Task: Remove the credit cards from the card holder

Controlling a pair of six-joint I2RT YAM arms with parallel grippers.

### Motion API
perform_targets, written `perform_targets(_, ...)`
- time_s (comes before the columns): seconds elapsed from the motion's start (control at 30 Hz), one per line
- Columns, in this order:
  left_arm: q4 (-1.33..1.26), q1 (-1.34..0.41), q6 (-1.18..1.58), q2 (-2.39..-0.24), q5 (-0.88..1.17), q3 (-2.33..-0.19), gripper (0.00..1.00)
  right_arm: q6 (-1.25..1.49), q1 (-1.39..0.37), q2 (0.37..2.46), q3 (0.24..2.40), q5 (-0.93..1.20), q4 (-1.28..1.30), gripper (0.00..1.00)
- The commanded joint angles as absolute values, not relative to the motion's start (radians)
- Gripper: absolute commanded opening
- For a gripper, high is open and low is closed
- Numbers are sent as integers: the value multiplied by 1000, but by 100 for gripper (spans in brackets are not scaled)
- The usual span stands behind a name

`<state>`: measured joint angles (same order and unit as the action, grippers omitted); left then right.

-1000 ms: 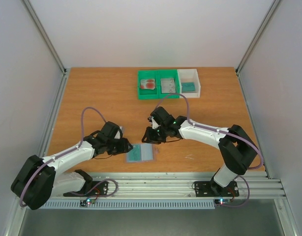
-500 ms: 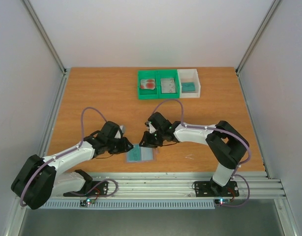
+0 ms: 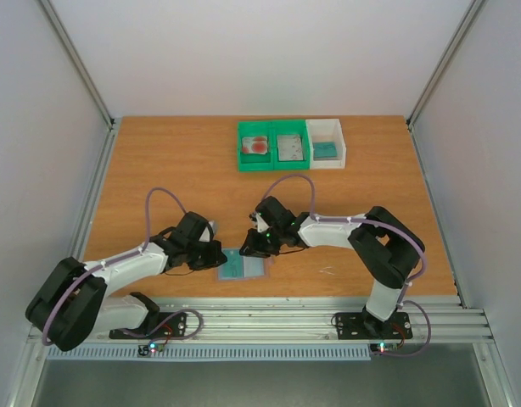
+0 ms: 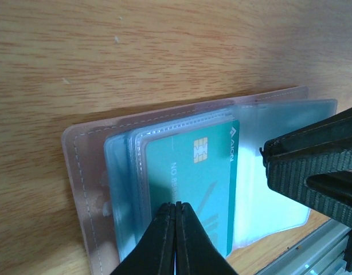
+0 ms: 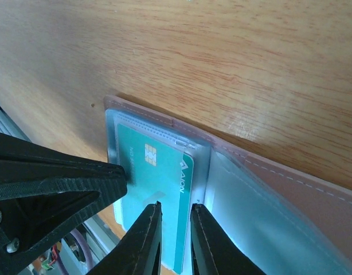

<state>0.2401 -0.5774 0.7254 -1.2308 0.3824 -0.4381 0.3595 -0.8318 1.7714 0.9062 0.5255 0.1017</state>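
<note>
My left gripper's closed fingers sit over the teal card, so it should open and pinch the sleeve's edge (image 4: 140,186) before my right gripper pulls the card.
The card holder (image 3: 244,265) lies open on the table near the front edge, pink outside (image 4: 78,172), clear blue-grey panels inside (image 5: 262,223). A teal credit card (image 4: 190,169) sits in its left panel, partly slid out of the sleeve; it also shows in the right wrist view (image 5: 153,172). My left gripper (image 4: 176,204) is shut, its tips at the card's near left part; I cannot tell if they touch. My right gripper (image 5: 175,205) is open by a narrow gap, its tips straddling the card's edge by the fold. The grippers face each other over the holder (image 3: 216,254) (image 3: 254,246).
A green tray (image 3: 273,161) at the back holds a white card with red blotches (image 3: 257,145) and a grey-silver card (image 3: 290,147). The adjoining white tray (image 3: 341,144) holds another teal card (image 3: 327,149). The metal rail runs just in front of the holder.
My right gripper has moved left and down from beside the holder to over its fold. My left gripper has shifted slightly toward the holder's left panel.
</note>
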Motion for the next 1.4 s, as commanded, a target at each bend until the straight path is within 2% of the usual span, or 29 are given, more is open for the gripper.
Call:
perform_targets(0.0, 192, -574, 715, -1242, 384, -426, 3, 365, -842, 1804, 899, 544, 70, 16)
perform_targets(0.83, 169, -575, 723, -1266, 373, -393, 4, 377, -842, 1867, 897, 593, 4, 13)
perform_targets(0.9, 173, -574, 721, -1266, 371, -394, 5, 378, -841, 1869, 893, 593, 4, 12)
perform_targets(1.0, 170, -575, 722, -1264, 365, -387, 6, 390, -841, 1869, 879, 611, -37, 4)
perform_targets(1.07, 167, -574, 726, -1267, 368, -387, 8, 398, -841, 1864, 868, 614, -55, 1)
perform_targets(1.17, 189, -575, 726, -1259, 370, -399, 13, 399, -841, 1847, 859, 605, -62, 1)
perform_targets(1.23, 206, -575, 725, -1237, 359, -402, 21, 394, -839, 1832, 853, 597, -54, 1)
perform_targets(1.37, 224, -575, 729, -1200, 344, -402, 25, 385, -836, 1790, 832, 562, -38, 1)
